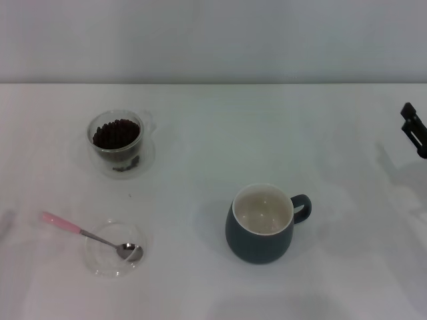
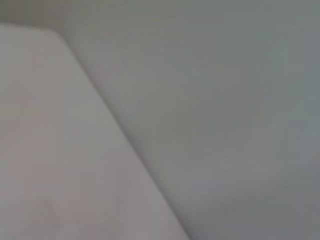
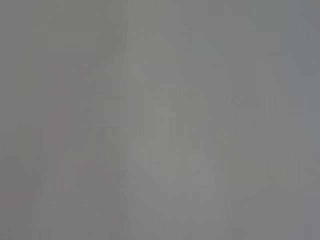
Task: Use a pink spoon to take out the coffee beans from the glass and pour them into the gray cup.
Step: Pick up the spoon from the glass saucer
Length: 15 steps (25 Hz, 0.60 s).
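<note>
Next, my left gripper closes at the middle of the pink spoon's handle [image 1: 61, 223], leaving its metal bowl free for scooping.
The pink spoon [image 1: 87, 234] lies at the front left of the white table, its metal bowl resting in a shallow clear glass dish [image 1: 112, 251] and its pink handle pointing back-left. The glass [image 1: 117, 137], full of dark coffee beans [image 1: 115, 133], stands at the back left. The gray cup [image 1: 264, 223], empty with a cream inside, stands front of centre with its handle to the right. My right gripper [image 1: 415, 129] shows only as a dark tip at the far right edge, far from all of these. My left gripper is out of view. Both wrist views show only blank surface.
The white table [image 1: 213, 167] runs back to a pale wall. A few beans sit in the lower part of the glass.
</note>
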{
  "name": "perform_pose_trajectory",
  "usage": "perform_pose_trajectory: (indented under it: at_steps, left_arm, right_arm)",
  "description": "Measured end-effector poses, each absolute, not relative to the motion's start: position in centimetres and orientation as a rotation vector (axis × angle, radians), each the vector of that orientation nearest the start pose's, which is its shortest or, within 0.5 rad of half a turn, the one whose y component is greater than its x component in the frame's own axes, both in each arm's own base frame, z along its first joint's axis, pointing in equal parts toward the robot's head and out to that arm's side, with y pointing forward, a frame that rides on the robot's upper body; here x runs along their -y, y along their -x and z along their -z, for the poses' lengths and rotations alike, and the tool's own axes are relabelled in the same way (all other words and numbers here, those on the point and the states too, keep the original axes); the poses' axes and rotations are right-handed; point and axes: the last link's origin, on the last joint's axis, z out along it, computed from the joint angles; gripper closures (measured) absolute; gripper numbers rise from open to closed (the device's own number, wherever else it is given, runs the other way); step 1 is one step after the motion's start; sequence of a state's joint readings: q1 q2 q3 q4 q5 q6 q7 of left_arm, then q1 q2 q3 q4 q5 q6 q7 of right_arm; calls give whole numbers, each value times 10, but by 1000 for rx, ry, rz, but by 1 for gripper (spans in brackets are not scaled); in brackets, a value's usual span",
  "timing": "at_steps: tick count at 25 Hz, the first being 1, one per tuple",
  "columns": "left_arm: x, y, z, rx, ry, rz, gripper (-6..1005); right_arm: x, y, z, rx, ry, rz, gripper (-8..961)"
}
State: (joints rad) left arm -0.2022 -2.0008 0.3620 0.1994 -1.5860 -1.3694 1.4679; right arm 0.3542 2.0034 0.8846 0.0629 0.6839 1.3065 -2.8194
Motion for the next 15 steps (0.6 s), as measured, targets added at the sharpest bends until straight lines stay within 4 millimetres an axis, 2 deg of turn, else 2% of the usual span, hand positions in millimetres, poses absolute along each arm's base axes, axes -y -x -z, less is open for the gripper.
perform_pose_trajectory:
  at_steps: [15]
  left_arm:
    - [-254, 390, 1, 1754, 1553, 1151, 140]
  right_arm:
    - [-312, -359, -23, -511, 1658, -707, 234]
